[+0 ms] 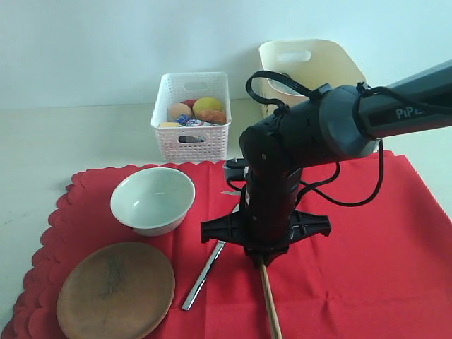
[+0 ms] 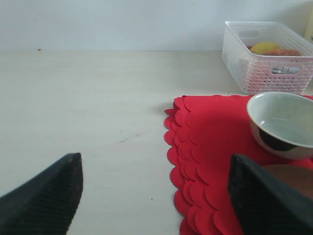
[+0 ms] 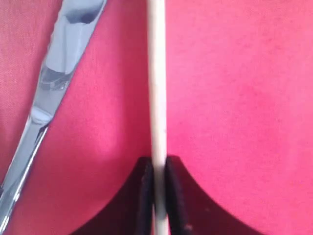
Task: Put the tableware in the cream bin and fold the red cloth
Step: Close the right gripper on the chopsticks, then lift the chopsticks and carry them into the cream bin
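The robot's right gripper will release the wooden chopsticks, still down on the red cloth, inside the cream bin [image 1: 305, 85], next to the metal cup.
My right gripper [image 1: 263, 258] stands down on the red cloth [image 1: 367, 268] and is shut on a single wooden chopstick [image 1: 270, 305]; the wrist view shows its pads [image 3: 145, 188] pinching the pale stick [image 3: 157, 88]. The metal knife [image 1: 205, 272] [image 3: 49, 98] lies just beside it. The pale bowl [image 1: 152, 200] and the round brown plate [image 1: 116, 289] sit on the cloth's left part. At the back right stands the cream bin [image 1: 311, 63]. My left gripper [image 2: 156, 164] is open over bare table beside the cloth's scalloped edge [image 2: 178, 147], with the bowl [image 2: 281, 122] beyond it.
A white perforated basket [image 1: 192, 116] [image 2: 266, 58] holding food items stands behind the cloth, left of the cream bin. My right arm [image 1: 339, 120] reaches in from the right over the cloth. A pale wall runs along the table's back.
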Action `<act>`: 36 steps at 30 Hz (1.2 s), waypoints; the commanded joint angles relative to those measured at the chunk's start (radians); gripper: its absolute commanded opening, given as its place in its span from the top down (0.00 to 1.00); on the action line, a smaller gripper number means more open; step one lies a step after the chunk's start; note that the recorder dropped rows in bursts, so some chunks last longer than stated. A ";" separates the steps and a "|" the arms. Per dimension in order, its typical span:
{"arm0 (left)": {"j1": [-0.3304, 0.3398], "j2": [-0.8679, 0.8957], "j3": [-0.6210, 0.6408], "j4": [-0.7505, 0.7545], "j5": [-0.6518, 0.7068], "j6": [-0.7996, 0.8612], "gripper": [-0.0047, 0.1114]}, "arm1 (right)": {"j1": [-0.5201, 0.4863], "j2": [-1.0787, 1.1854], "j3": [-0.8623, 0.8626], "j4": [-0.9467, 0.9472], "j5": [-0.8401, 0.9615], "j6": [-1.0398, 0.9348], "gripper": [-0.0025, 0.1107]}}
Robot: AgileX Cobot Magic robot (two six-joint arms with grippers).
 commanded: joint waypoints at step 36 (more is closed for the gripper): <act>-0.005 -0.004 0.003 0.001 -0.011 -0.002 0.29 | -0.296 -0.371 -0.159 -0.232 -0.176 -0.337 0.98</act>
